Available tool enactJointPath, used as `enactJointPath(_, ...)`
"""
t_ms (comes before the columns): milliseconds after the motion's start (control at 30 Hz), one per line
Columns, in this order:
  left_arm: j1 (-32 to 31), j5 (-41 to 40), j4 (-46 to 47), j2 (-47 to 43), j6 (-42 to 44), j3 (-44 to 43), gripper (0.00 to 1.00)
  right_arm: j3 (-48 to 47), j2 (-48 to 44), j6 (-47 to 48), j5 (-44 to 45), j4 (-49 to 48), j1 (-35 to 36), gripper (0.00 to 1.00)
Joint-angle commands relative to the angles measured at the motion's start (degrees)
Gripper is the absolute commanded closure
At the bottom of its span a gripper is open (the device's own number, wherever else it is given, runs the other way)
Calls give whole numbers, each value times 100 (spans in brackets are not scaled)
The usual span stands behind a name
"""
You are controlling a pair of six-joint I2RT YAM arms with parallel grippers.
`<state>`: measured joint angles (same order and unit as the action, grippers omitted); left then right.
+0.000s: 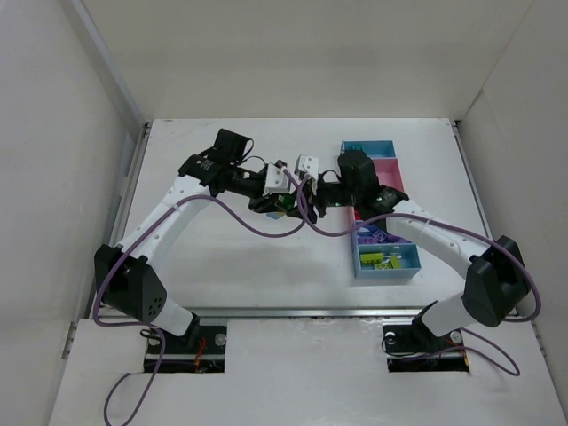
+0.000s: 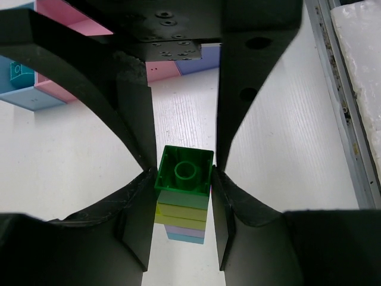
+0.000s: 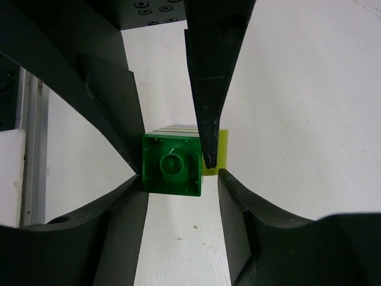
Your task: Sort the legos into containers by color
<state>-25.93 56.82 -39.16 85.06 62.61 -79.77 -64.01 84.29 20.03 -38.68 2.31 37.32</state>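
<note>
Both my grippers sit at the green brick, so my left gripper will open and take the yellow-green brick (image 2: 181, 216) before my right gripper pulls the green brick off.
A stack of legos is held above the table between both grippers. In the left wrist view a green brick (image 2: 183, 170) faces me hollow side first, with pale green, yellow-green, purple and teal bricks behind it. My left gripper (image 2: 181, 196) is shut on the stack, both fingers pressing its sides. In the right wrist view the green brick (image 3: 171, 163) touches my right gripper's (image 3: 178, 179) left finger, with a gap to the right finger. A yellow-green brick (image 3: 222, 149) shows behind. From above, the stack (image 1: 286, 206) sits where the left gripper (image 1: 277, 201) and right gripper (image 1: 311, 202) meet.
The containers (image 1: 410, 266) form a strip at the right, partly under the right arm. The nearest light blue bin holds yellow-green legos (image 1: 377, 258); purple legos (image 1: 376, 236) lie in the one behind. The strip's pink bin (image 2: 65, 15) shows in the left wrist view.
</note>
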Motion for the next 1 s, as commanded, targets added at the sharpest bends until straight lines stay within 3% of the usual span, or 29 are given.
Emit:
enactJointPath(0, -26, 277, -180, -42, 164, -250, 100, -33, -220, 106, 71, -283, 38, 46)
enactJointPath(200, -26, 277, -180, -42, 164, -198, 100, -165, -220, 106, 9, -283, 38, 56)
enactJointPath(400, -26, 277, -180, -42, 164, -197, 100, -217, -220, 106, 9, -283, 91, 78)
enactJointPath(433, -26, 277, -180, -42, 164, -197, 90, -217, -220, 106, 9, -283, 91, 78)
enactJointPath(500, -26, 225, -180, -42, 164, -136, 70, -217, -220, 106, 132, -283, 91, 90)
enactJointPath(567, -26, 172, -180, -42, 225, -83, 49, -156, -272, 106, 132, -283, 91, 92)
enactJointPath(600, -26, 172, -250, -42, 278, -83, 29, -156, -273, 106, 132, -283, 91, 92)
enactJointPath(733, -26, 172, -373, -42, 489, 39, 1, -156, -326, 106, 132, -283, 91, 92)
enactJointPath(900, -26, -214, -234, -94, 559, 250, 1, -103, -378, 106, 71, -283, 91, 92)
enactJointPath(967, 105, -451, 99, -94, 219, 417, 1, -51, -431, 106, 10, -283, 91, 92)
